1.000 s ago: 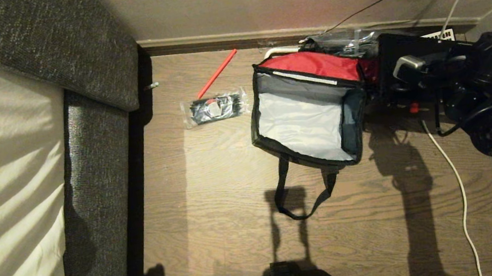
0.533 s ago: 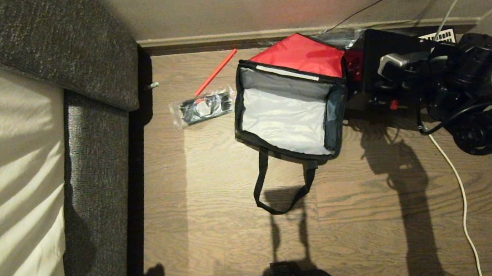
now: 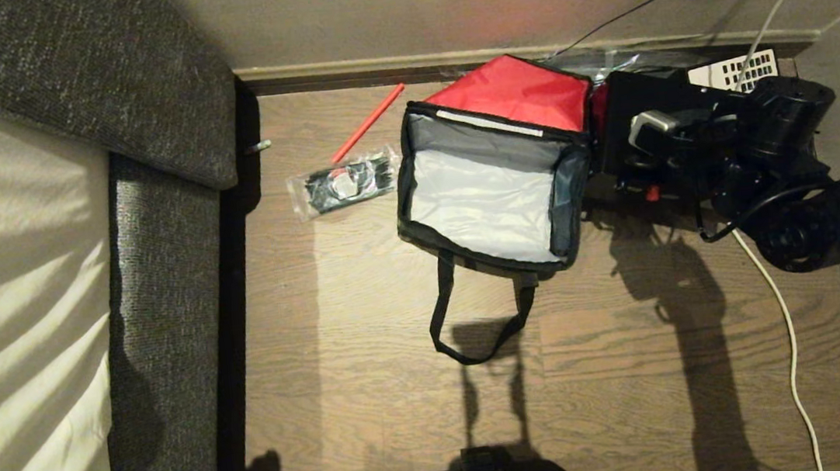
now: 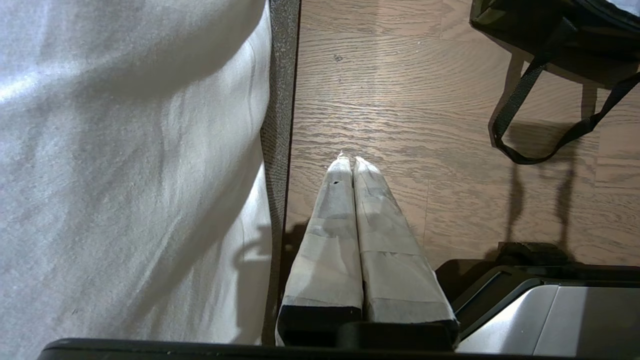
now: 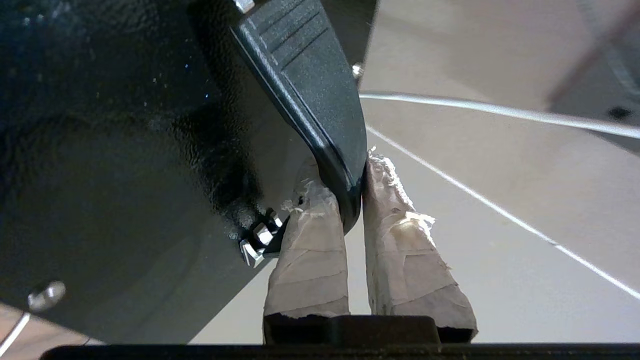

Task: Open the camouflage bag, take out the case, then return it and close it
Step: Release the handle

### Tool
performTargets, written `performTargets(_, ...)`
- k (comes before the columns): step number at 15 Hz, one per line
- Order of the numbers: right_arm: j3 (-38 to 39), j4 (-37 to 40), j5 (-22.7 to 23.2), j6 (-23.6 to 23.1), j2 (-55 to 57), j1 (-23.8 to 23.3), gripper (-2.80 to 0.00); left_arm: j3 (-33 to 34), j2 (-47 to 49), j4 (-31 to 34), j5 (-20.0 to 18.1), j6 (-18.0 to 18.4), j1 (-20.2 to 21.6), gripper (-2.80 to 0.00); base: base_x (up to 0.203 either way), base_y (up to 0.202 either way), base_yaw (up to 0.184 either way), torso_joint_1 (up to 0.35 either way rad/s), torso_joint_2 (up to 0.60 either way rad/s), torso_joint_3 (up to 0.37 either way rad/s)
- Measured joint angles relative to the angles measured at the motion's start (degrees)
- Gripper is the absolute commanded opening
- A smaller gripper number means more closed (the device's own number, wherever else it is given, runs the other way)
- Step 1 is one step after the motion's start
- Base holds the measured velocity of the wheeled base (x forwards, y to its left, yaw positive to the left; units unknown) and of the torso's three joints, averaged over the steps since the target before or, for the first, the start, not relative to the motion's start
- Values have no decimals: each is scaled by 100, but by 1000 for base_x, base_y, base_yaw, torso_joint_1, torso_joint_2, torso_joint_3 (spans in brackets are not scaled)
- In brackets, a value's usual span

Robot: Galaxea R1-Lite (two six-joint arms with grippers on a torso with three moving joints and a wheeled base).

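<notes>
Next, my right gripper lets go of the black case on the floor (image 3: 695,161) between the camouflage bag and the white cable.
The camouflage bag (image 3: 490,197) lies open on the wooden floor, its red-lined lid (image 3: 514,93) folded back toward the wall and its pale grey inside empty. One black strap handle (image 3: 476,323) trails toward me. The black case (image 3: 631,131) stands right against the bag's right side, red latch (image 3: 651,193) showing. My right gripper (image 5: 352,167) is shut on the case's black handle (image 5: 310,90); its arm (image 3: 769,144) reaches in from the right. Beside the bed edge, my left gripper (image 4: 349,161) hangs parked and shut on nothing, with the bag's strap (image 4: 520,100) off to one side.
A grey sofa with a white cover (image 3: 161,294) fills the left. A clear packet of black items (image 3: 340,185) and a red stick (image 3: 369,124) lie left of the bag. A telephone's white keypad (image 3: 734,70) and cables (image 3: 784,322) are at the right by the wall.
My right arm has carried the case leftward. The bag has slid left with it, its lid has tipped further back, and the clear packet has been nudged left. The telephone's keypad has come further into view.
</notes>
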Motion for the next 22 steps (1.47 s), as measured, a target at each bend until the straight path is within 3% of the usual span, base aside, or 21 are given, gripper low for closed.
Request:
performTargets(7,-121,-17,0,285,571,-130,-280,0,0,-1,0,1,0,-280,0,0,0,0,0,0)
performTargets(13,-703,17,5,238,1065,-327,-280,0,0,1,-2,1,0,-280,0,0,0,0,0,0)
performTargets(14,-709,3,19,222,1118,-345,0,0,0,-2,-2,0,0,-280,0,0,0,0,0,0)
performTargets(22,-455,121,-6,346,1033,-364,0,0,0,0,0,2,0,-280,0,0,0,0,0,0)
